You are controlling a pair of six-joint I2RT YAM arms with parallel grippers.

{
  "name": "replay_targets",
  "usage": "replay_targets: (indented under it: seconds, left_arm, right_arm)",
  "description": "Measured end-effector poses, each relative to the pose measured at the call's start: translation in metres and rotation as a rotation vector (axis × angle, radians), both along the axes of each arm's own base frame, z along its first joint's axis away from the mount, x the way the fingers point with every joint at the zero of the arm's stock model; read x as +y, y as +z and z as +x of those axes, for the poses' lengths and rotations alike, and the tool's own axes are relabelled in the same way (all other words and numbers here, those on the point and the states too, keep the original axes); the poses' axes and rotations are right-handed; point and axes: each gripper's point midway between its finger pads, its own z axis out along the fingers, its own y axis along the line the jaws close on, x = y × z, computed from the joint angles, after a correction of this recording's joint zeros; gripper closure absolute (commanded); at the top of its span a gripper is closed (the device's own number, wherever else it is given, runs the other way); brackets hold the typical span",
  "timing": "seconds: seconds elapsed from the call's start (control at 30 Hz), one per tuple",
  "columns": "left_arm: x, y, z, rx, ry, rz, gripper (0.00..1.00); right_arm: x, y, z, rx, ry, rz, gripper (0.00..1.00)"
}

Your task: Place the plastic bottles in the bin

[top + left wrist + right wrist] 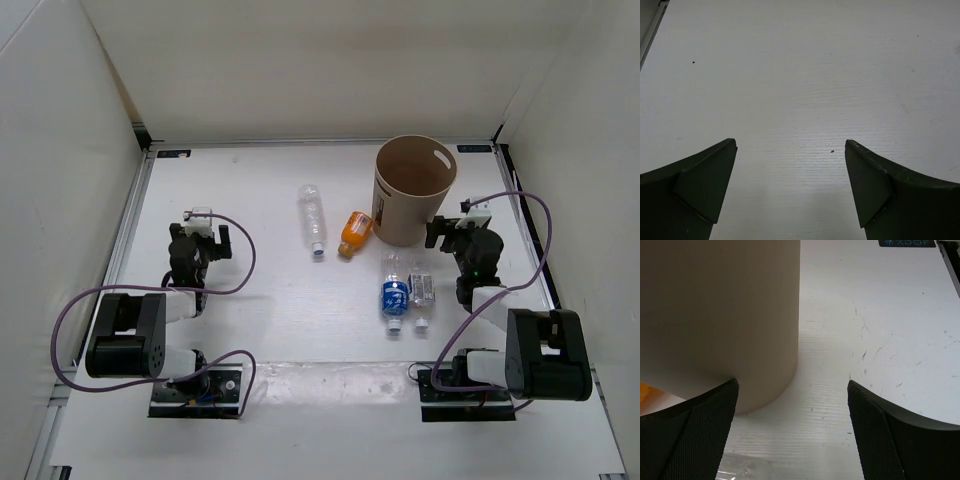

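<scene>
The robot's left gripper should next move to the middle [312, 214] of the long clear bottle next to the orange bottle and close there.
Four plastic bottles lie on the white table. A long clear bottle [312, 220] and an orange bottle [355, 233] lie left of the bin [413, 190], a tall tan bucket with oval handle holes. Nearer the arms, a blue-labelled bottle [394, 285] and a short white-labelled bottle [422, 293] lie side by side. My left gripper [203, 228] [790, 145] is open over bare table, far left of the bottles. My right gripper [455, 232] [792, 385] is open just right of the bin [720, 315], touching nothing. Slivers of the orange bottle [650, 390] and a clear bottle [735, 471] show at the frame's edge.
White walls close in the table on the left, back and right. A metal rail [128, 235] runs along the left edge and another [525, 225] along the right. Purple cables [540, 240] loop from both arms.
</scene>
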Motion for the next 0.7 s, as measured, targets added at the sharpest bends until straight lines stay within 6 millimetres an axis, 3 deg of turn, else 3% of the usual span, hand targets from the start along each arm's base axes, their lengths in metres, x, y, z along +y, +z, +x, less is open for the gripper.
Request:
replay_targets:
  seconds: [0.47, 0.53, 0.57, 0.7]
  left_arm:
    - [0.006, 0.004, 0.0, 0.072, 0.044, -0.001, 0.0]
    - [0.013, 0.036, 0.012, 0.096, 0.111, -0.023, 0.0]
    - [0.015, 0.063, 0.022, 0.085, 0.141, -0.041, 0.0]
    - [0.01, 0.209, 0.057, -0.002, 0.139, -0.122, 0.0]
  right_arm:
    - [-0.011, 0.0, 0.0, -0.001, 0.004, 0.011, 0.1]
    - [-0.009, 0.0, 0.0, -0.001, 0.007, 0.011, 0.1]
    - [-0.008, 0.0, 0.0, -0.001, 0.01, 0.011, 0.1]
    - [-0.007, 0.0, 0.0, -0.001, 0.012, 0.011, 0.1]
